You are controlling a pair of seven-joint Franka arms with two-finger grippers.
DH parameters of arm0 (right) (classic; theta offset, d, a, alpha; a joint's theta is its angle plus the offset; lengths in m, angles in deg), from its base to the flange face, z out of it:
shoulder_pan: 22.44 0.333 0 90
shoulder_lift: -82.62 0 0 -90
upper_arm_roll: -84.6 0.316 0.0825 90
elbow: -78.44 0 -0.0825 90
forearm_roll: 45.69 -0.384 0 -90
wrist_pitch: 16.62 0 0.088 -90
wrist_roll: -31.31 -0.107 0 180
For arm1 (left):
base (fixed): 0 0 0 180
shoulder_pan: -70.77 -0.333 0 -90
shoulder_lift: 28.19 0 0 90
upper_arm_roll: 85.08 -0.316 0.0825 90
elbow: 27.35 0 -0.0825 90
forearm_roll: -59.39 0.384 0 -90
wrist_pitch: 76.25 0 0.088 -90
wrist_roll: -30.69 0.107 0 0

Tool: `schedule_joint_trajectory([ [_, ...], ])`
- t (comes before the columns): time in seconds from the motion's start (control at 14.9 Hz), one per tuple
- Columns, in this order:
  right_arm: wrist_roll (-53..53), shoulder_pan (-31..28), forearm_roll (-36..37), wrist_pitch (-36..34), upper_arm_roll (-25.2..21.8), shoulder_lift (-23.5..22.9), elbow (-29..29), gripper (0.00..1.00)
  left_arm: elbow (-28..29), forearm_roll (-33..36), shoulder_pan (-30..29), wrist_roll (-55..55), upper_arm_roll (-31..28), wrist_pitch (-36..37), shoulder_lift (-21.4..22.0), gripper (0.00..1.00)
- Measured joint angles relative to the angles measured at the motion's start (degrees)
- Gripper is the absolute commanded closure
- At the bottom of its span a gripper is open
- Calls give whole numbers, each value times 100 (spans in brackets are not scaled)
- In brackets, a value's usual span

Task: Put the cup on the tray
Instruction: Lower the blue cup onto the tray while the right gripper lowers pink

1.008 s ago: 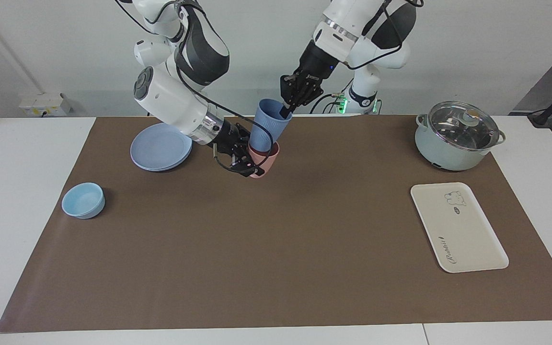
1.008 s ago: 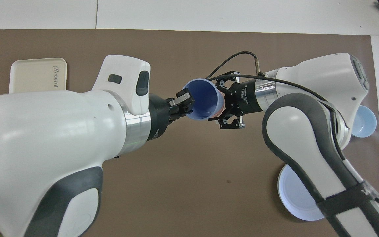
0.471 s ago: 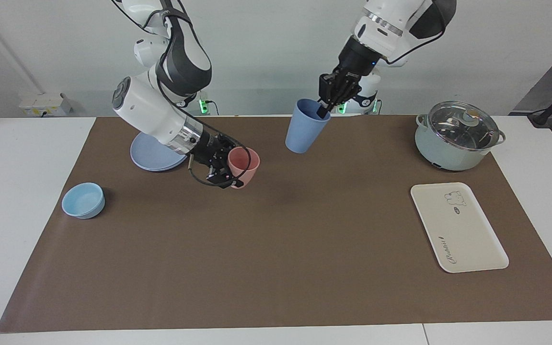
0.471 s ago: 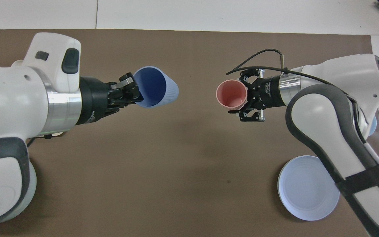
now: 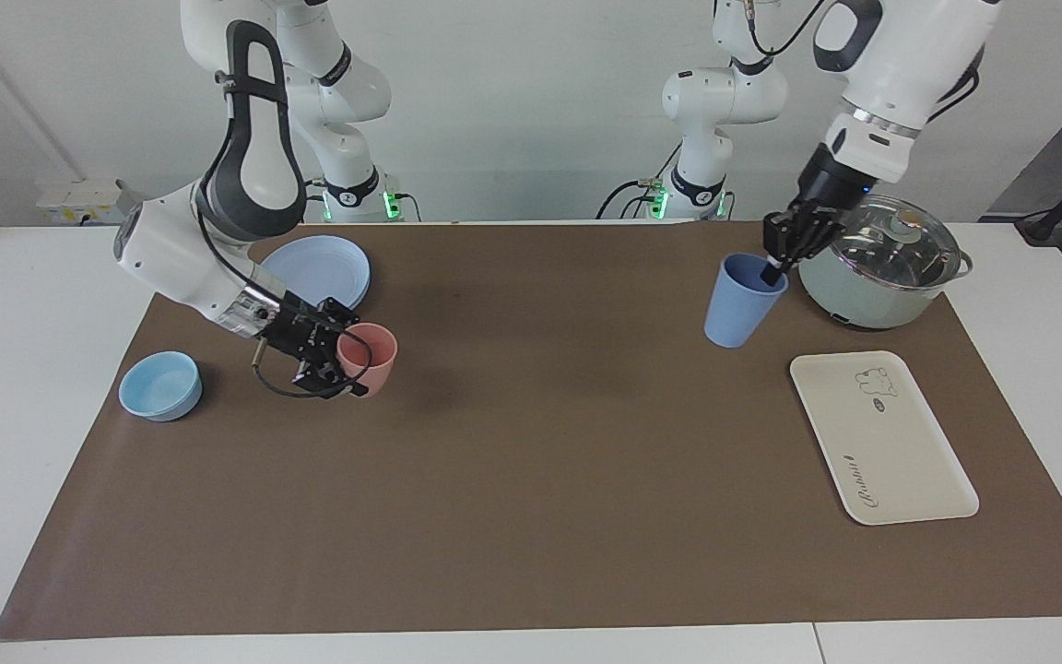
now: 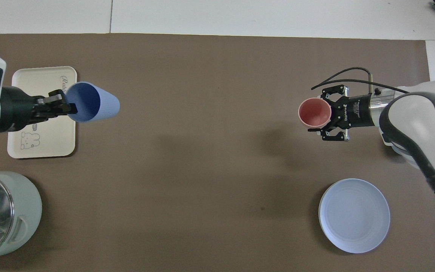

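Observation:
I should release the pink cup with my right gripper on the brown mat (image 6: 346,130) beside the light-blue bowl, toward the tray.
The periwinkle-blue cup (image 5: 736,302) hangs tilted in the air, pinched at its rim by my left gripper (image 5: 769,271), which has one finger inside the cup. In the overhead view the cup (image 6: 96,102) and left gripper (image 6: 70,108) are over the edge of the cream tray (image 6: 47,145) that faces the table's middle. The tray (image 5: 900,461) lies flat on the brown mat at the left arm's end. My right gripper (image 5: 345,361) is shut on a pink cup (image 5: 370,355) low over the mat at the right arm's end; both also show overhead, the right gripper (image 6: 325,115) and the pink cup (image 6: 313,112).
A pale green pot with a glass lid (image 5: 877,263) stands nearer to the robots than the tray, close to the held cup. A round blue plate (image 5: 321,267) and a light-blue bowl (image 5: 160,385) lie at the right arm's end of the mat.
The blue cup was pulled out of the pink cup. My left gripper carried it toward the tray; my right gripper moved the pink cup away toward the bowl.

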Motion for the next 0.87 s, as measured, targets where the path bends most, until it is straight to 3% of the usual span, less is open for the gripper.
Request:
schedule_joint_trajectory([
  [0.2,488,-539,-277,-202,0,-175,-68,100,191,4,-793,1000,-18,-416,-341,100],
  [0.54,1409,-1314,-660,-664,1,-679,-78,100,-55,8,-1523,2341,-1,-1247,-1614,100],
  [0.87,1841,-1761,-705,-1066,3,-1197,199,100,51,9,-1992,3418,1,-1413,-2028,100],
])
